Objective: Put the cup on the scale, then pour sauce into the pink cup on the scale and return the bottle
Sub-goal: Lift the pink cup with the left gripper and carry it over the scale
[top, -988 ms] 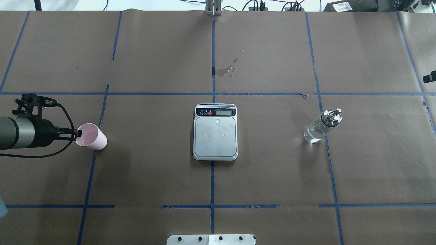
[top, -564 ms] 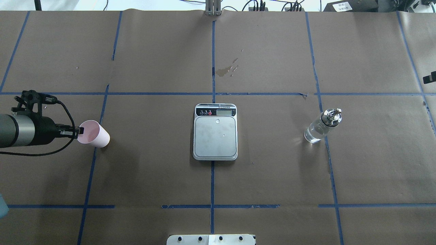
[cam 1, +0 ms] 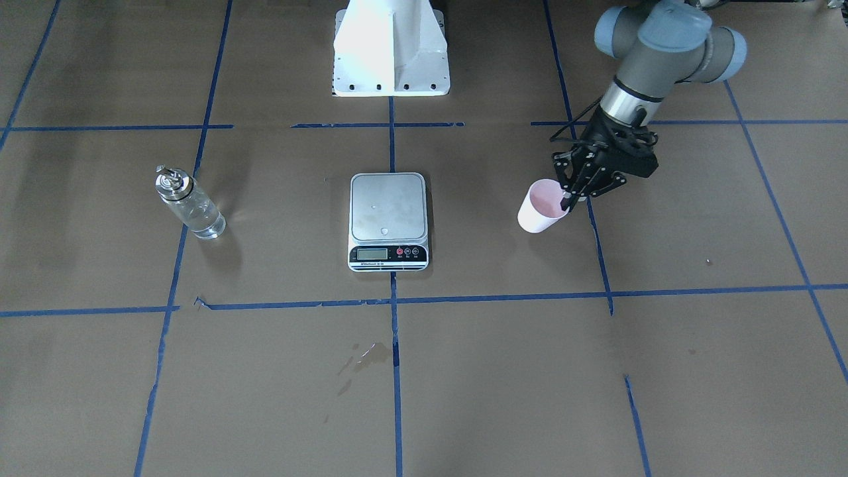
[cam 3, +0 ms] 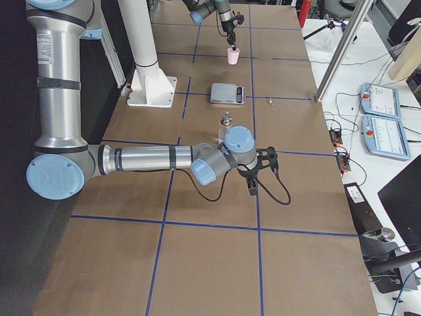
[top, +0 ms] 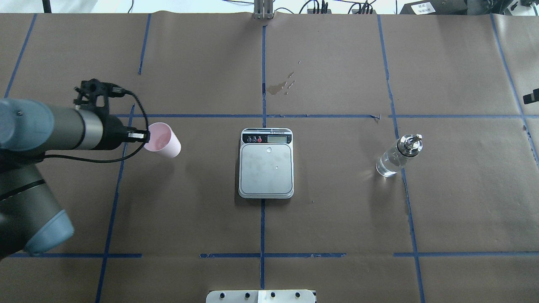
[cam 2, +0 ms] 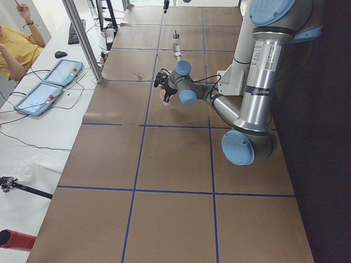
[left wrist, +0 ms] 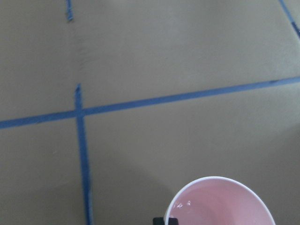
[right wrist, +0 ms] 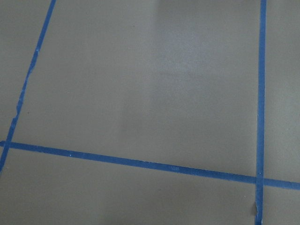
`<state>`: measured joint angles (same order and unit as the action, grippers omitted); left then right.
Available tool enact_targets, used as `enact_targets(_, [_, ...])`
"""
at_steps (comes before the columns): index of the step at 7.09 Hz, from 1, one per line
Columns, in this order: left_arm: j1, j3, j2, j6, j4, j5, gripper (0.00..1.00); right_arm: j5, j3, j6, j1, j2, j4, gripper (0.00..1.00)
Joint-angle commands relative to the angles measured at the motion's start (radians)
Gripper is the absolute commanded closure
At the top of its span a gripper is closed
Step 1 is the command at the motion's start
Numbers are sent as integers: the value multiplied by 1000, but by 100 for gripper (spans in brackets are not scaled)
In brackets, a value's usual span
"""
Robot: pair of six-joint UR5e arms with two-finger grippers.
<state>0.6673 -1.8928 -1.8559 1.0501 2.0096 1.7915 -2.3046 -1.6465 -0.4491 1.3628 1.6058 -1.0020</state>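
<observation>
The robot's left gripper needs to release the pink cup on the middle of the scale's bare platform [cam 1: 387,212].
The pale pink cup [top: 163,141] hangs tilted from my left gripper [top: 145,136], which is shut on its near rim, one finger inside. The cup is off the paper, left of the scale [top: 266,168]. In the front-facing view the cup [cam 1: 540,211] and left gripper [cam 1: 566,201] are right of the scale [cam 1: 387,205]. The left wrist view shows the cup's pink inside [left wrist: 220,206]. The clear bottle [top: 396,158] with silver spout stands right of the scale, untouched. My right gripper [cam 3: 253,179] hovers low past the bottle [cam 3: 225,128]; I cannot tell whether it is open.
The scale's platform is bare apart from a few droplets. A dark wet stain [top: 280,86] lies on the brown paper beyond the scale. The white robot base [cam 1: 391,46] is at the near edge. An operator and tablets [cam 2: 49,87] are at the far side.
My left arm has carried the cup up off the paper and rightward toward the scale, also a little farther from the robot. Scale, bottle and right arm have not moved.
</observation>
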Motion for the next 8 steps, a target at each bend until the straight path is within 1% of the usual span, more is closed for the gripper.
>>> enact_targets(1, [-59,67,-315,121,-318,-26,100,1,2,0,-1,0,-1,0])
enact_targets(2, [-87,146,-420,211,-342,-52,100,-1,2,0,1,0,-1,0])
enact_targets(3, [-122,182,-465,264,-342,-82,100,-1,2,0,-1,0,-1,0])
enact_targets(6, [-175,187,-470,281,-342,-121,100,-1,5,0,1,2,-1,0])
enact_targets(7, [-181,187,-468,281,-342,-121,95,-1,5,0,1,2,-1,0])
enact_targets(8, [-184,186,-465,280,-342,-121,95,-1,5,1,1,2,-1,0])
